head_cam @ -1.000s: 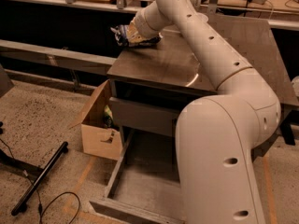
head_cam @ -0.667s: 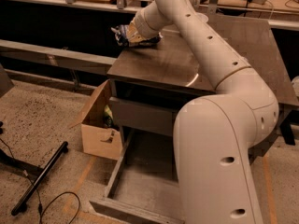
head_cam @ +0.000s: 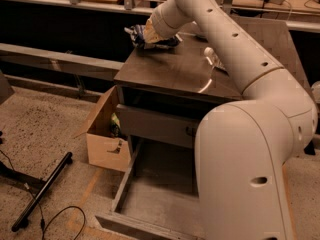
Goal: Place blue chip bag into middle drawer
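I need to release the blue chip bag from my gripper high above the open middle drawer, in front of the closed drawer [head_cam: 199,108] with the small black handle.
The blue chip bag [head_cam: 136,35], dark blue and crumpled with white print, lies at the far left corner of the dark cabinet top [head_cam: 170,71]. My gripper [head_cam: 150,36] is at the bag, reaching in from the right, and my wrist covers part of it. The top drawer [head_cam: 152,125] is the grey front panel below the cabinet top, with its small black handle [head_cam: 190,131] partly behind my arm. It is closed. My big white arm body fills the lower right and hides the cabinet's right side.
A clear bottle [head_cam: 212,56] lies on the cabinet top right of the bag. The middle drawer [head_cam: 155,194] is pulled far out over the floor. An open cardboard box [head_cam: 102,136] stands left of the cabinet. A black bar [head_cam: 42,191] and cable lie on the floor.
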